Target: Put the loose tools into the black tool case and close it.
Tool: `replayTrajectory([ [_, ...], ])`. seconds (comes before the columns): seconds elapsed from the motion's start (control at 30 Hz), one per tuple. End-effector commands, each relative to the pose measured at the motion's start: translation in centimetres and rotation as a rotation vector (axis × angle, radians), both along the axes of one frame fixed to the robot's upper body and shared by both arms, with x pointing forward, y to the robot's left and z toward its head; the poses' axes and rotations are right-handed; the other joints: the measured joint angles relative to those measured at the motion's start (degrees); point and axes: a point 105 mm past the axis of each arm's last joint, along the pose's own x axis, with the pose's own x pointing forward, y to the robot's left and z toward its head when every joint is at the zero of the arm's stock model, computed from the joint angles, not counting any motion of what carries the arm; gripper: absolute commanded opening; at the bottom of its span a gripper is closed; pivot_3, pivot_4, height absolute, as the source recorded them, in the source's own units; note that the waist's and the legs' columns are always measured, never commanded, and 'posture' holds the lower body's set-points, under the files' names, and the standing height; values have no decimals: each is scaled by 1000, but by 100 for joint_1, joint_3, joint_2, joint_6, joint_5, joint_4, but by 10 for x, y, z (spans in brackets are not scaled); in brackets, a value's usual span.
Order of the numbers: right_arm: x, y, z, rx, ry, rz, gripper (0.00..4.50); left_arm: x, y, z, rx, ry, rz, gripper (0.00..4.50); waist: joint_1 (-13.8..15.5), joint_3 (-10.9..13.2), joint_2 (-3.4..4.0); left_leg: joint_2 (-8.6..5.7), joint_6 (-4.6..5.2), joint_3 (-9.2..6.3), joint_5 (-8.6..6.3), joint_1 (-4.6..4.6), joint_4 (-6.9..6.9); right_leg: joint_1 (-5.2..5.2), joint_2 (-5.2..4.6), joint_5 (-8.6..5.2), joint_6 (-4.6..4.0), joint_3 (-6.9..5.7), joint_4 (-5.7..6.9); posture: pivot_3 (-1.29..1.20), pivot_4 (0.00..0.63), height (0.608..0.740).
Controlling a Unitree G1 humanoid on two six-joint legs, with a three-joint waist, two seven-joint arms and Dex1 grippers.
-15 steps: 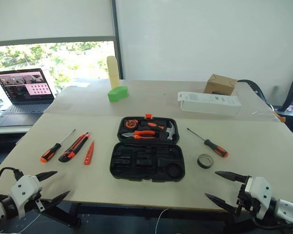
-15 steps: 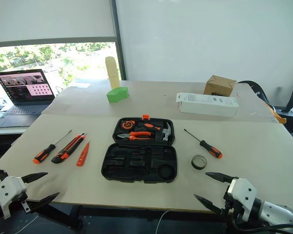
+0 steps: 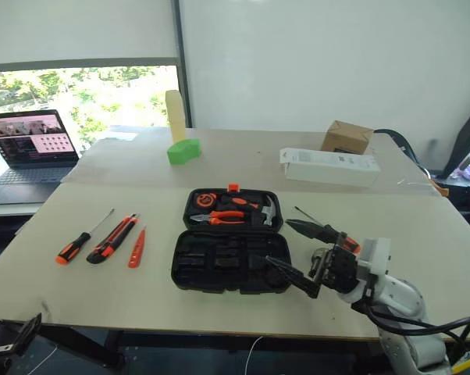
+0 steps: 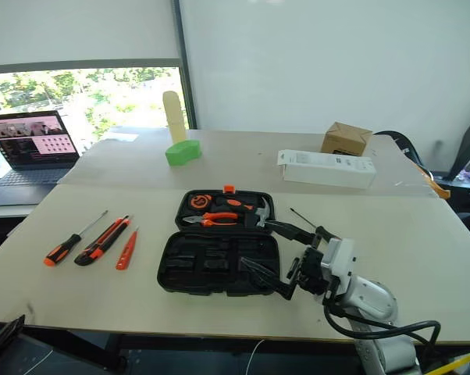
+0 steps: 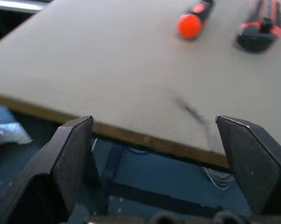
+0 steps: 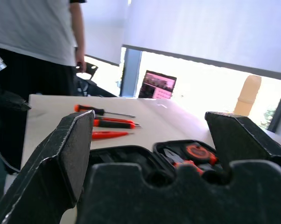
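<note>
I will close my left gripper on the handle of the screwdriver beside the utility knife, at the handle's black end (image 3: 83, 237) next to the metal rod.
The black tool case (image 3: 231, 262) lies open mid-table, with pliers, a hammer and a tape measure in its far half. To its left lie an orange-and-black screwdriver (image 3: 74, 247), the utility knife (image 3: 115, 237) and a slim orange tool (image 3: 137, 248). A second screwdriver (image 3: 304, 212) lies right of the case, its handle partly behind my right gripper (image 3: 279, 242). That gripper is open and hovers at the case's right edge with nothing between its fingers. My left gripper (image 5: 153, 120) is open and empty just off the table's near left edge, with the screwdriver's end (image 5: 189, 25) ahead of it.
A white long carton (image 3: 329, 166) and a brown box (image 3: 348, 137) sit at the back right. A green object (image 3: 184, 150) and a pale cylinder (image 3: 175, 113) stand at the back. A laptop (image 3: 33, 144) is at the far left. A person (image 6: 42, 32) stands beyond the table's left side.
My right gripper has swung left from over the table's front right edge to the case's right side. The left gripper has sunk towards the lower left corner.
</note>
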Motion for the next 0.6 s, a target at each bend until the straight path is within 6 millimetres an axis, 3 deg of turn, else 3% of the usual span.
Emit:
replayTrajectory([
  [0.03, -9, -2, -3, -47, -39, 21, 4420, 26, 7, 43, 39, -73, -36, 4500, 4, -8, -15, 0, -1, 0, 1, 0, 0, 0, 2, 0, -1, -1, 1, 0, 150, 740],
  [0.13, -9, -5, -6, -66, -33, 15, 4420, 54, 8, 54, 70, 16, -103, 4500, -16, -12, -29, 3, -17, 2, 11, 6, 0, 0, 12, 3, -14, -4, 5, 0, 150, 740],
  [0.2, -7, -7, -8, -74, -27, 6, 4420, 83, 2, 57, 128, 131, -201, 4500, -67, -17, -33, 8, -22, 3, 14, 20, -2, 1, 30, 13, -29, 6, 6, 0, 150, 740],
  [0.3, -4, -9, -11, -84, -20, -9, 4420, 118, 7, 65, 176, 263, -206, 4500, -76, -12, -25, 8, -28, 0, 18, 30, -5, -4, 51, 18, -39, 11, 11, 0, 150, 740],
  [0.4, -1, -11, -12, -87, -23, -23, 4420, 137, 16, 63, 209, 343, -204, 4500, -168, -15, -27, 13, -38, 3, 18, 32, -16, -19, 58, 24, -48, 9, 19, 0, 150, 740],
  [0.57, -2, -15, -12, -90, -26, -50, 4420, 158, 6, 46, 203, 485, -276, 4500, -254, -17, -34, 8, -83, 1, 16, 17, -16, -59, 63, 32, -61, -1, 77, 0, 150, 740],
  [0.6, -2, -17, -12, -89, -24, -61, 4470, 160, 4, 43, 194, 507, -287, 4244, -257, -18, -34, 6, -80, 2, 13, 16, -15, -66, 63, 32, -61, 0, 82, 0, 150, 740],
])
